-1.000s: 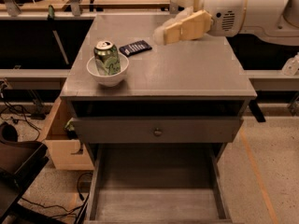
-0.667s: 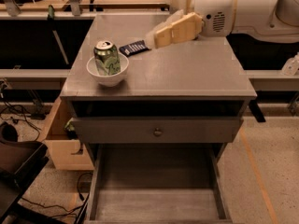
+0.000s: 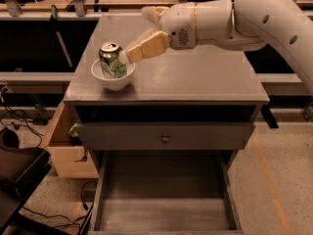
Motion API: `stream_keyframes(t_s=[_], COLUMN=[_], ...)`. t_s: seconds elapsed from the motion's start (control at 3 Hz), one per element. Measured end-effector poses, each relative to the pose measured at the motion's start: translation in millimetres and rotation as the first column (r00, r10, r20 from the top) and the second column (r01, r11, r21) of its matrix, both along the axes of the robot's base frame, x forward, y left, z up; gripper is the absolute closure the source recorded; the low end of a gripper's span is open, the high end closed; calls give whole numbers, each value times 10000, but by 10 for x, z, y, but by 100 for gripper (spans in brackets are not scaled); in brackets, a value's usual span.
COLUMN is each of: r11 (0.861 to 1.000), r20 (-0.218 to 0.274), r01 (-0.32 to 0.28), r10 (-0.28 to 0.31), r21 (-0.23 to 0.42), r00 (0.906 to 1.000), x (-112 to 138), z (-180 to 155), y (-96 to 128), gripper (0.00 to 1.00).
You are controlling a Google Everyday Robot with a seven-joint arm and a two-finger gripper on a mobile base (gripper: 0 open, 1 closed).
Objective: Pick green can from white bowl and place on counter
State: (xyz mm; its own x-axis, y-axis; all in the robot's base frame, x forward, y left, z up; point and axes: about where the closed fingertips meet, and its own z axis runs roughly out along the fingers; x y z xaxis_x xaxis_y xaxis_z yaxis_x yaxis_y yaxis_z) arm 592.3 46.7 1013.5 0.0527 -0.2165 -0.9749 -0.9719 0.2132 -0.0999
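Observation:
The robot's gripper will close around the upper side of the green can [image 3: 113, 59], below the can's top and above the white bowl's rim.
The green can [image 3: 111, 60] stands upright in the white bowl [image 3: 113, 80] at the front left of the grey-brown counter [image 3: 195, 77]. My gripper [image 3: 135, 34] reaches in from the right on the white arm and sits just right of the can, at the height of its top. Its tan front finger [image 3: 145, 46] points at the can and almost touches its upper side; the pale far finger [image 3: 151, 12] is spread away behind. The gripper is open and holds nothing.
Below the counter is a shut drawer with a knob [image 3: 165, 138] and a pulled-out empty bottom drawer [image 3: 164, 199]. A light wooden box [image 3: 63, 153] stands at the cabinet's left. Dark shelving and rails run behind and to both sides.
My gripper has moved left and forward from the counter's back right to right beside the can. It now hides the dark remote-like object. The can and bowl have not moved.

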Motion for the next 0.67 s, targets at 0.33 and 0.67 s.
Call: stream_keyframes(t_s=[0.33, 0.67], r11=[9998, 9986], r20=[47, 64], r01=[-157, -368], r10=[157, 365], r21=[107, 382], r00=[9999, 9993], x=[210, 330], z=[-172, -382], y=[277, 499], gripper=[0, 0])
